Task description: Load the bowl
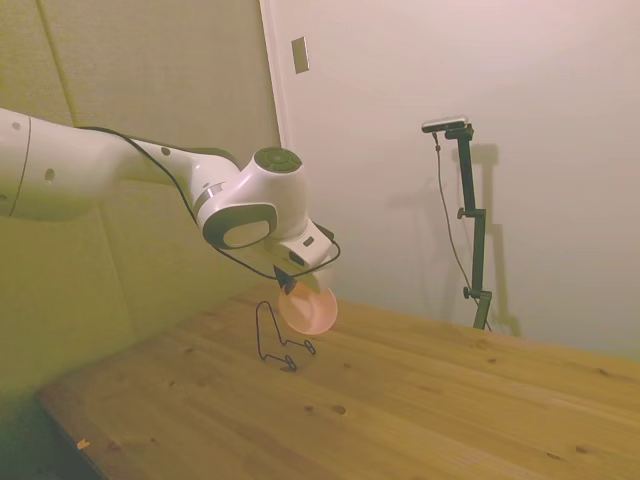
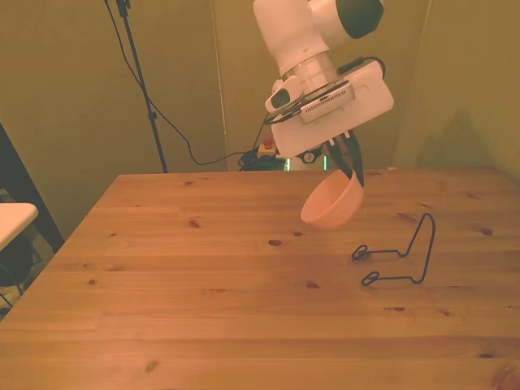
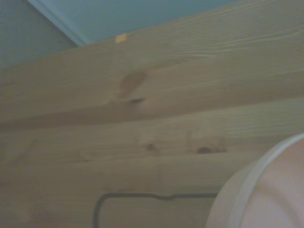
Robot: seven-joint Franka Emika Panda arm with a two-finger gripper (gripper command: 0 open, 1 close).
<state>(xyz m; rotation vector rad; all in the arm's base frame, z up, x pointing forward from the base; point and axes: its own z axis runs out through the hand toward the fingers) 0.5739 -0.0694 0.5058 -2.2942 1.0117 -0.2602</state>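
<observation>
The robot will set the bowl down with its gripper between the upright loop and front hooks [image 1: 281, 337] of the black wire rack.
The pale pink-peach bowl [image 2: 331, 203] hangs tilted in the air above the wooden table, held by its rim. My gripper [image 2: 348, 171] is shut on the bowl, its dark fingers pinching the upper edge. From the side, the bowl [image 1: 308, 309] hangs just below the gripper [image 1: 292, 282], close to the upright loop of the thin black wire rack [image 1: 277, 340]. In the front view the wire rack [image 2: 400, 256] stands on the table, below the bowl and toward the front view's right. The wrist view shows the bowl's rim [image 3: 256, 190] and part of the rack's wire [image 3: 142, 197] on the table.
The wooden table [image 2: 203, 284] stretches wide toward the front view's left. A white surface edge [image 2: 12, 218] sits off the table's left side. Cables and a red button box [image 2: 266, 150] lie behind the far edge.
</observation>
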